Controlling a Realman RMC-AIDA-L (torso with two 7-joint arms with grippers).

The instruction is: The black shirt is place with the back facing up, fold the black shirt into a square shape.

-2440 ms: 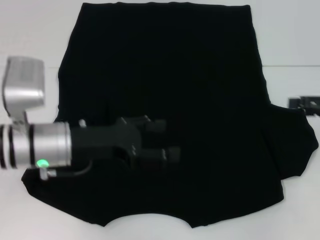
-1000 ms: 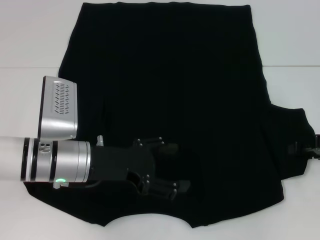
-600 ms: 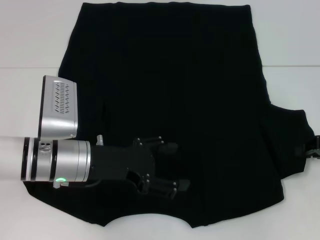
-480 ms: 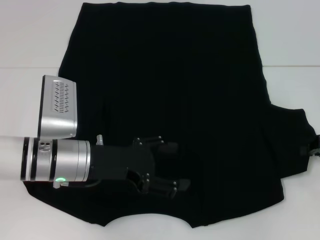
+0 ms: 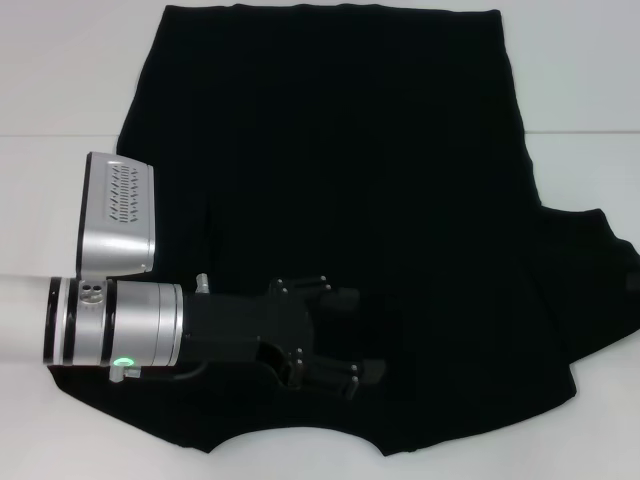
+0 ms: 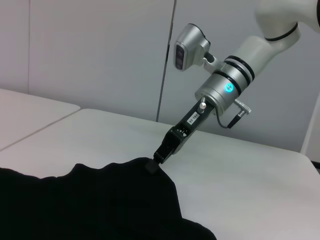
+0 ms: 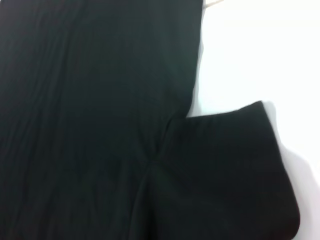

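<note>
My right gripper is to let go of the sleeve tip on the black shirt's body [image 5: 446, 260] [image 7: 57, 202], slightly inward from the armhole of that sleeve.
The black shirt [image 5: 330, 150] lies spread flat on the white table [image 5: 60, 80], plain side up, collar notch at the near edge. My left gripper [image 5: 356, 335] hovers open over its near-left part, nothing between the fingers. In the left wrist view my right gripper [image 6: 152, 164] is shut on the tip of the shirt's right sleeve [image 6: 125, 175], which rises to a small peak there. In the head view that sleeve [image 5: 585, 270] stretches to the right edge, and the right gripper is out of frame. The right wrist view shows the sleeve [image 7: 225, 160] and shirt body [image 7: 90, 100].
A seam runs across the white table [image 5: 50, 134] at the left. Bare tabletop [image 6: 240, 170] extends beyond the sleeve toward a grey panelled wall [image 6: 100, 50]. The right arm [image 6: 220, 85] slopes down from above the table's far side.
The left gripper first shifted nearer, then held still. The right gripper slid out of the head view to the right, drawing the sleeve tip slightly outward.
</note>
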